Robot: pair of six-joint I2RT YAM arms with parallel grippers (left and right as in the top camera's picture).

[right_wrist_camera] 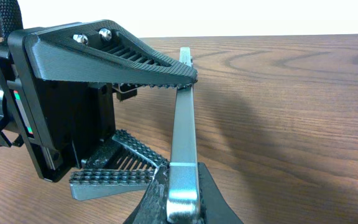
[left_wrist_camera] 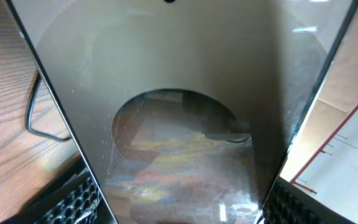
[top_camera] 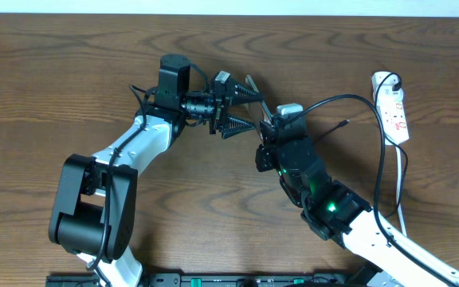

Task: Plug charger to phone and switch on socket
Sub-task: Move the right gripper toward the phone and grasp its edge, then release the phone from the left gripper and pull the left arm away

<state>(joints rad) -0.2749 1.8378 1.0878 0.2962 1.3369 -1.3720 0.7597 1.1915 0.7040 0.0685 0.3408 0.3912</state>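
Note:
My left gripper spans the width of the phone, so my right gripper will hold on to the phone and turn it before my left gripper pinches it by one long edge [left_wrist_camera: 58, 101].
The phone [left_wrist_camera: 179, 81] is held up off the table, edge-on from above [top_camera: 258, 94]; its silvery face with a dark oval fills the left wrist view. My left gripper [top_camera: 253, 110] is shut across the phone's width, with ribbed fingers [left_wrist_camera: 73, 199] on both long edges. My right gripper [right_wrist_camera: 182, 199] is shut on the phone's near end [right_wrist_camera: 182, 124], meeting the left gripper from the right [top_camera: 268, 131]. The charger's thin black cable ends in a small tip [top_camera: 343, 123] lying on the table to the right. The white socket [top_camera: 392, 108] lies at the far right with a black plug in it.
The wooden table [top_camera: 70, 72] runs to a pale edge at the back. A thin black wire loop [left_wrist_camera: 33, 118] lies on the wood beside the phone. A black cable [top_camera: 382, 159] and a white cord [top_camera: 401, 211] trail down from the socket past my right arm.

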